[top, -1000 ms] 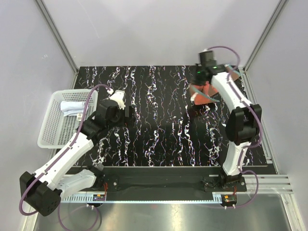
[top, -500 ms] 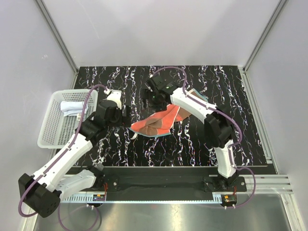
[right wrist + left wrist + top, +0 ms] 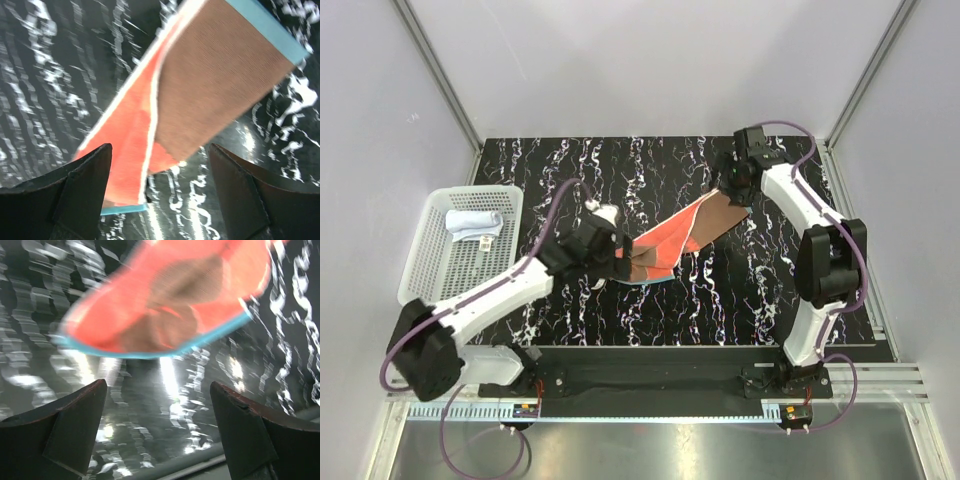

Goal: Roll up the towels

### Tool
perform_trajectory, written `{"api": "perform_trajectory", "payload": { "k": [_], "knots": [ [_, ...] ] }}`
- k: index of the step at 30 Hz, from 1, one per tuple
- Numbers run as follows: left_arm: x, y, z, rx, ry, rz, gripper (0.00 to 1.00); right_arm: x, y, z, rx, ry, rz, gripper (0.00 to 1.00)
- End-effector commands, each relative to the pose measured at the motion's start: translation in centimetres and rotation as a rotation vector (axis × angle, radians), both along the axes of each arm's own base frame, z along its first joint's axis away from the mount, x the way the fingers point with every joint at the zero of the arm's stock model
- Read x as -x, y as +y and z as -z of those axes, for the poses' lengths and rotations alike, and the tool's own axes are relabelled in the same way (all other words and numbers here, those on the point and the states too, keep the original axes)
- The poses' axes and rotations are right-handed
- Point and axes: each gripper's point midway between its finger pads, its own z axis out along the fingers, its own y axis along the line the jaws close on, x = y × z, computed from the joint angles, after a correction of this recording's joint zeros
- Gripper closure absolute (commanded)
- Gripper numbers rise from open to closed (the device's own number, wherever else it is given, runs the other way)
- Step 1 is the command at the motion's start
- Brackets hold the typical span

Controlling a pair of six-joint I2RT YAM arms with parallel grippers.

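Observation:
My left gripper goes next. It should grab the rust-brown towel by the corner [image 3: 672,276] [image 3: 247,315] at the end of its teal edge closer to my right gripper.
The rust-brown towel [image 3: 682,232] with its red-orange patch and teal edge lies stretched diagonally across the middle of the black marbled table. My left gripper [image 3: 620,258] hovers at its near-left end, open; in the left wrist view the towel [image 3: 165,300] sits just beyond the empty gripper [image 3: 157,385]. Over the towel's far-right end my right gripper [image 3: 731,190] is open. In the right wrist view the brown and orange folds of the towel [image 3: 210,85] lie on the table well below the parted fingers of the gripper [image 3: 160,148], which do not grip them. The pale blue-white towel [image 3: 475,222] rests in the basket.
A white perforated basket [image 3: 432,282] stands at the table's left edge. Grey walls and metal frame rails close in the back and sides. The table's front edge [image 3: 700,348] runs just ahead of the arm bases.
The right gripper carried the brown towel from the far right toward the centre, let go, and drew back to its far-right end. The left arm swung right to the towel's near-left end.

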Motion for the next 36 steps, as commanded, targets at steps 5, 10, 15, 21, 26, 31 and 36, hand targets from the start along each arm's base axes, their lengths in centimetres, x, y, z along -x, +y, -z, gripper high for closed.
{"api": "perform_trajectory", "payload": {
  "k": [5, 10, 15, 21, 26, 31, 36],
  "knots": [
    [0.8, -9.1, 2.5, 0.034, 0.052, 0.093, 0.10, 2.4, -0.9, 0.5, -0.021, -0.014, -0.055, 0.16],
    [-0.2, -13.1, 4.5, -0.064, 0.050, 0.183, 0.11, 4.0, -1.3, 1.6, -0.034, 0.008, -0.060, 0.16],
    [-1.2, -14.5, 6.2, -0.116, 0.056, 0.199, 0.12, 4.7, -2.5, 2.1, -0.018, 0.018, -0.049, 0.16],
    [-1.7, -14.2, 9.0, -0.186, 0.071, 0.184, 0.16, 5.1, -3.8, 2.2, -0.021, 0.017, -0.035, 0.16],
    [-2.4, -14.4, 10.0, -0.217, 0.066, 0.181, 0.24, 5.4, -4.0, 2.2, -0.023, 0.020, -0.036, 0.16],
    [-3.2, -14.2, 9.9, -0.275, 0.030, 0.179, 0.27, 5.7, -4.0, 2.7, -0.031, 0.030, -0.037, 0.16],
    [-3.4, -14.7, 8.4, -0.319, -0.028, 0.179, 0.23, 5.9, -4.0, 2.9, -0.038, 0.033, -0.035, 0.16]
  ]
}}
